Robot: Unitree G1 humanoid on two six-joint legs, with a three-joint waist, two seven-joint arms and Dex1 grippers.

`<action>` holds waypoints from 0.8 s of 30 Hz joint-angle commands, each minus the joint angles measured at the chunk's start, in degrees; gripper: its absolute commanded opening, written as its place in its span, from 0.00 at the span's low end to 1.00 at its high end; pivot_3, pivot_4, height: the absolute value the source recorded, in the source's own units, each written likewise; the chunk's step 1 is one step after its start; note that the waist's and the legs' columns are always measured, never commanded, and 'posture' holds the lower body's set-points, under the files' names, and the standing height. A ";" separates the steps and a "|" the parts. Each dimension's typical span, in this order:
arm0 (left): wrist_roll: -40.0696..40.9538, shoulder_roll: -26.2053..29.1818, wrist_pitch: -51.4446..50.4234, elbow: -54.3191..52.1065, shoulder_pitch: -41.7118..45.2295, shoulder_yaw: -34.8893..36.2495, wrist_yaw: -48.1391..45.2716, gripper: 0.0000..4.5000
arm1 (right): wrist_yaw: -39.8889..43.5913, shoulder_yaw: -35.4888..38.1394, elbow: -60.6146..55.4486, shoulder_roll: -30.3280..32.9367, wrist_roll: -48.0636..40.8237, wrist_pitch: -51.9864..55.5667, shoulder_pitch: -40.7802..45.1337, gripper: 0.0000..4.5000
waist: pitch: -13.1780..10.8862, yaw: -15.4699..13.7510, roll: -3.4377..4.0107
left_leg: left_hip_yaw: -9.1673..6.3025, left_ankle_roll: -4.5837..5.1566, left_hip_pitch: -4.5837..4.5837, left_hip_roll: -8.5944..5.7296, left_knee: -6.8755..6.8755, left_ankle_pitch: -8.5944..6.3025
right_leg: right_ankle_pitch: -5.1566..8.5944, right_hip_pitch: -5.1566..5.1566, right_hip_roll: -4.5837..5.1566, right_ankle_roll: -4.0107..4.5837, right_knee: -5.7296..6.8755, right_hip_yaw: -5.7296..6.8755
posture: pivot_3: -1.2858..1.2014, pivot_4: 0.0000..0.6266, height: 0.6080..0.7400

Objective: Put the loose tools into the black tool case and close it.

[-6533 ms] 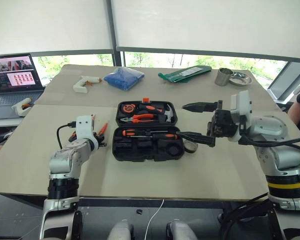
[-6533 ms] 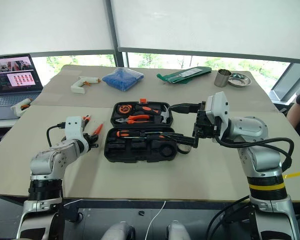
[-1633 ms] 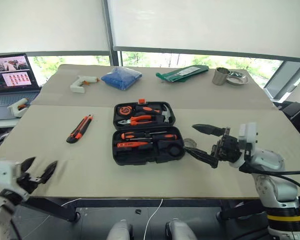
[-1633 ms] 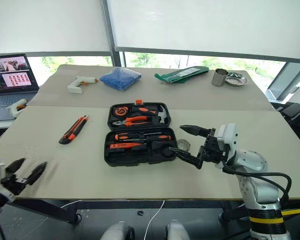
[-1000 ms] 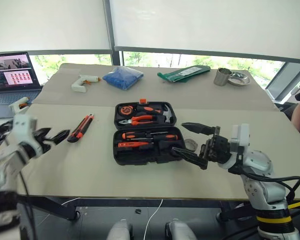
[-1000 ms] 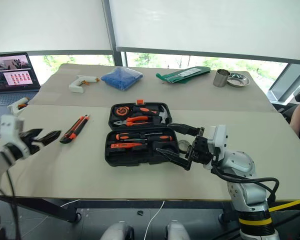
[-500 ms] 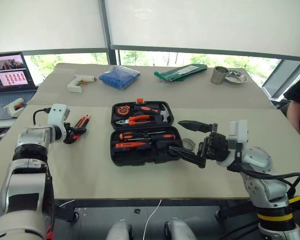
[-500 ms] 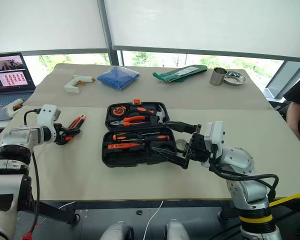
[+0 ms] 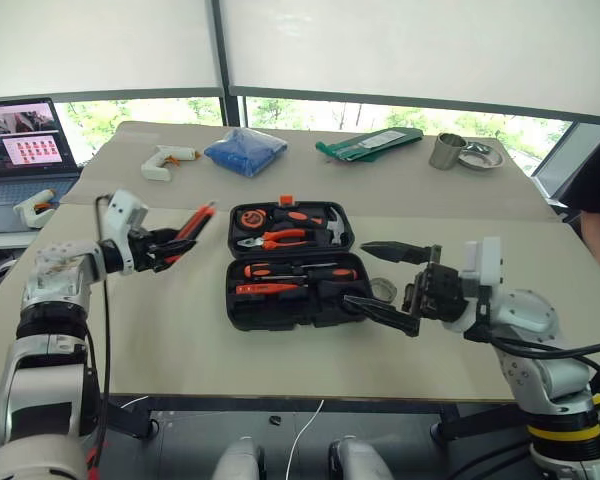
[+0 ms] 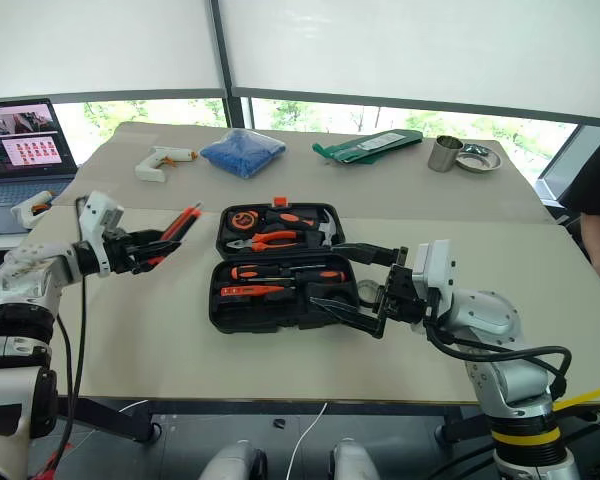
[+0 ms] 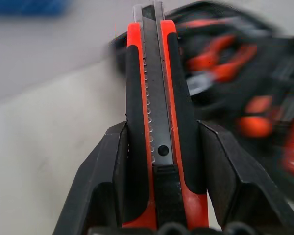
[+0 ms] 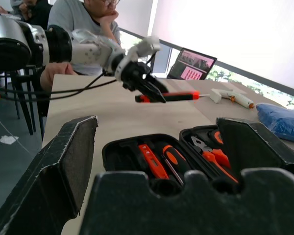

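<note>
The robot's left gripper should release the utility knife in the empty slot (image 9: 291,306) along the near edge of the black tool case.
The black tool case (image 9: 238,300) lies open mid-table, with two orange-and-black screwdrivers (image 9: 298,271) in its near half. My left gripper (image 9: 170,243) is shut on the orange-and-black utility knife (image 9: 193,221), held in the air left of the case. In the left wrist view the knife (image 11: 154,117) sits clamped between both fingers (image 11: 108,181). My right gripper (image 9: 382,281) hangs open at the case's right end. A small roll (image 9: 383,291) lies on the table between its spread fingers.
A white glue gun (image 9: 165,160), blue bag (image 9: 246,152), green pouch (image 9: 370,146), metal cup (image 9: 446,152) and dish (image 9: 480,157) line the far side. A laptop (image 9: 20,140) stands far left. A person (image 12: 88,19) sits beyond the table's left.
My left gripper has shut on the utility knife, lifted it off the table and carried it right, toward the case. The right arm has moved.
</note>
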State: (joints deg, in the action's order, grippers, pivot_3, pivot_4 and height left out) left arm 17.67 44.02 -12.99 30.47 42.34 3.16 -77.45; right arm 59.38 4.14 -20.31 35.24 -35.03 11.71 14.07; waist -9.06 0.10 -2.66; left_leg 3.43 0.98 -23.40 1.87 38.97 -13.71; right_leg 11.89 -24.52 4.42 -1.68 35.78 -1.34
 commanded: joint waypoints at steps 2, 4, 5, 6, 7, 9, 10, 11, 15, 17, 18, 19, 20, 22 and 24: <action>0.94 1.22 -5.45 -22.76 -4.27 -8.15 -5.78 0.38 | 4.62 3.27 0.81 5.42 0.98 -1.28 -3.95 1.00 | 0.00 -0.15 0.01 | 0.00 0.03 0.05 -0.04 -0.01 -0.02 | 0.01 0.07 -0.01 -0.01 -0.04 -0.01 | 0.52 0.24 1.00; 0.09 0.18 -8.59 -27.13 -4.92 -9.92 -3.00 0.38 | 4.71 3.63 0.73 6.24 0.74 -0.99 -4.78 1.00 | 0.00 -0.16 0.00 | 0.01 0.04 0.09 -0.05 0.01 -0.02 | 0.03 0.08 -0.04 -0.03 -0.01 -0.04 | 0.52 0.24 1.00; -0.78 -0.55 -9.92 -28.58 -5.20 -11.12 -1.38 0.38 | 4.56 3.71 0.53 6.46 0.66 -0.72 -5.14 1.00 | 0.00 -0.16 0.00 | 0.00 0.04 0.10 -0.04 0.03 -0.02 | 0.03 0.08 -0.07 -0.04 0.00 -0.05 | 0.52 0.24 1.00; -1.28 -1.20 -10.55 -29.65 -5.47 -12.16 -0.47 0.38 | 4.38 3.71 0.32 6.59 0.60 -0.49 -5.37 1.00 | 0.00 -0.13 0.00 | -0.02 0.03 0.12 -0.02 0.05 0.00 | 0.04 0.08 -0.12 -0.04 0.02 -0.05 | 0.52 0.24 1.00; -2.63 -1.92 -10.98 -30.00 -5.56 -13.51 1.04 0.38 | 4.12 3.65 0.07 6.62 0.53 -0.30 -5.59 1.00 | 0.00 -0.05 0.00 | -0.04 0.03 0.15 -0.01 0.06 0.01 | 0.05 0.09 -0.15 -0.05 0.04 -0.06 | 0.52 0.24 1.00; -5.24 -2.35 -10.25 -29.68 -5.59 -15.61 2.66 0.38 | 3.72 3.42 -0.45 6.57 0.32 0.06 -5.81 1.00 | 0.00 0.13 0.00 | -0.04 0.02 0.25 0.02 0.07 0.02 | 0.23 0.14 -0.23 -0.33 0.08 -0.14 | 0.52 0.24 1.00; -6.74 -2.57 -9.50 -29.13 -5.44 -16.68 3.52 0.38 | 3.40 3.34 -0.89 6.46 0.08 0.38 -5.90 1.00 | 0.00 0.26 0.00 | -0.04 0.02 0.26 0.03 0.06 0.03 | 0.23 0.14 -0.25 -0.33 0.08 -0.17 | 0.52 0.24 1.00; -7.62 -2.90 -9.42 -28.88 -5.12 -17.58 4.02 0.38 | 3.11 3.35 -1.24 6.39 -0.16 0.71 -5.98 1.00 | 0.00 0.33 0.00 | -0.04 0.02 0.28 0.04 0.06 0.03 | 0.23 0.13 -0.29 -0.33 0.08 -0.19 | 0.52 0.24 1.00; -10.52 -3.58 -8.28 -27.91 -4.15 -20.08 4.66 0.38 | 2.42 3.54 -2.13 6.42 -0.29 1.22 -6.56 1.00 | 0.00 0.26 0.00 | -0.05 0.02 0.25 0.04 0.06 0.03 | 0.18 0.12 -0.31 -0.25 0.08 -0.21 | 0.52 0.24 1.00; -12.09 -3.81 -5.66 -26.14 -3.94 -21.28 4.36 0.38 | 2.01 3.65 -2.59 6.41 -0.33 1.36 -7.07 1.00 | 0.00 0.19 0.00 | -0.04 0.02 0.23 0.00 0.06 0.03 | 0.13 0.12 -0.25 -0.16 0.06 -0.21 | 0.52 0.24 1.00; -12.43 -4.08 -4.81 -25.46 -3.83 -21.67 4.10 0.38 | 1.85 3.67 -2.76 6.41 -0.34 1.38 -7.27 1.00 | 0.00 0.11 0.00 | -0.04 0.02 0.22 -0.01 0.06 0.03 | 0.08 0.12 -0.24 -0.08 0.04 -0.21 | 0.52 0.24 1.00; -12.69 -4.54 -4.14 -24.91 -3.57 -22.08 4.00 0.38 | 1.71 3.66 -2.93 6.39 -0.35 1.38 -7.52 1.00 | 0.00 0.08 0.00 | -0.03 0.03 0.21 -0.02 0.06 0.03 | 0.06 0.12 -0.22 -0.06 0.03 -0.21 | 0.52 0.24 1.00; -12.85 -4.85 -3.65 -24.57 -3.29 -22.52 3.58 0.38 | 1.50 3.69 -3.10 6.37 -0.46 1.52 -7.69 1.00 | 0.00 -0.01 0.00 | -0.03 0.03 0.21 -0.03 0.06 0.03 | 0.06 0.12 -0.21 -0.06 0.02 -0.21 | 0.52 0.24 1.00; -13.66 -5.59 -3.30 -23.81 -2.52 -23.49 3.40 0.38 | 1.25 3.63 -3.20 6.34 -0.48 1.54 -8.12 1.00 | 0.00 -0.15 0.00 | -0.02 0.03 0.20 -0.04 0.06 0.03 | 0.06 0.12 -0.19 -0.06 0.02 -0.21 | 0.52 0.24 1.00; -14.62 -6.40 -2.63 -22.72 -1.79 -24.17 3.43 0.38 | 1.16 3.53 -3.17 6.32 -0.41 1.51 -8.27 1.00 | 0.00 -0.28 0.00 | -0.02 0.03 0.21 -0.05 0.09 0.03 | 0.06 0.12 -0.19 -0.07 0.03 -0.21 | 0.52 0.24 1.00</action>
State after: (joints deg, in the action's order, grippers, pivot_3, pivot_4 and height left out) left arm 3.96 37.97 -17.05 7.75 38.90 -20.63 -73.79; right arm 60.90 5.95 -21.56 41.29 -34.56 13.10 5.75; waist -9.07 -0.18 -2.66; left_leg 3.40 1.00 -23.19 1.82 39.06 -13.68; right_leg 11.96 -24.39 4.23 -1.75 35.82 -1.55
